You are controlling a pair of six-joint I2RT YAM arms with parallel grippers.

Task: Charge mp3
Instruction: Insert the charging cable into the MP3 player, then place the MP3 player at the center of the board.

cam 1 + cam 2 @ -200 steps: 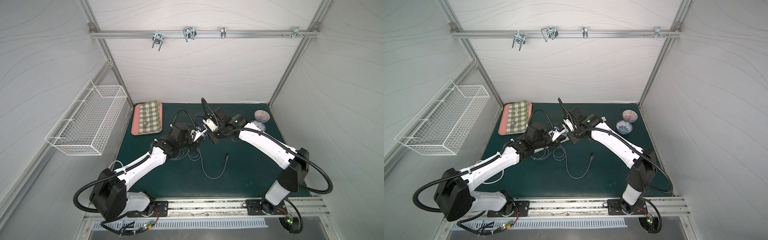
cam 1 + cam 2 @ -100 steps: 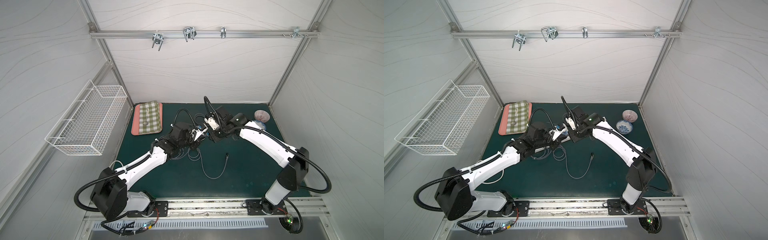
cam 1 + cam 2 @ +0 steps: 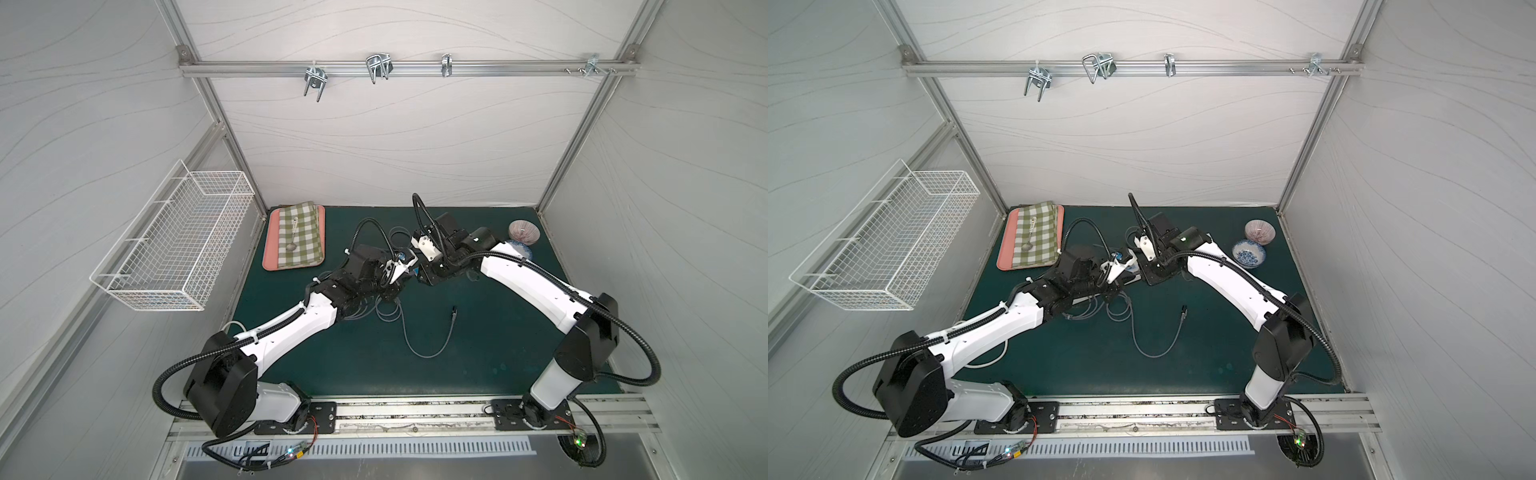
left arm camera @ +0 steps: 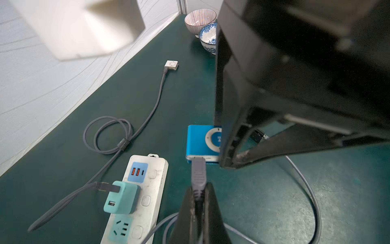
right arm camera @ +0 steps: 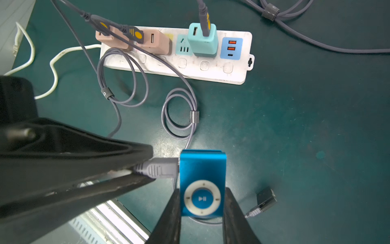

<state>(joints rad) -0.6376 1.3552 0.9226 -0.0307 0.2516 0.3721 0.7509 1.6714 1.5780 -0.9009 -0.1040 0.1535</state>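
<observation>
My right gripper will let go of the blue mp3 on the green mat [image 3: 430,297] [image 5: 247,149] between the power strip and the black device.
The blue mp3 [image 5: 202,169] with its white control ring hangs just above the green mat, and my right gripper [image 5: 202,202] is shut on its two sides. My left gripper [image 4: 198,191] is shut on the grey cable plug [image 4: 198,173]. The plug [image 5: 158,169] lies level and its tip meets the mp3's side edge; how deep it sits I cannot tell. In both top views the two grippers meet at mid-table, with a bit of blue mp3 [image 3: 417,271] [image 3: 1133,270] showing between them.
A white power strip [image 5: 211,69] carries a teal charger [image 5: 202,40] and two pink ones, with grey cables coiled around. A silver player [image 4: 172,64] and a small black device [image 5: 266,198] lie cabled on the mat. Two bowls [image 3: 523,230] [image 3: 1249,254], a tray with checked cloth [image 3: 295,241] and a wire basket [image 3: 178,245] stand aside.
The right wrist has shifted slightly at the table's middle. Both grippers stay together with the same holds.
</observation>
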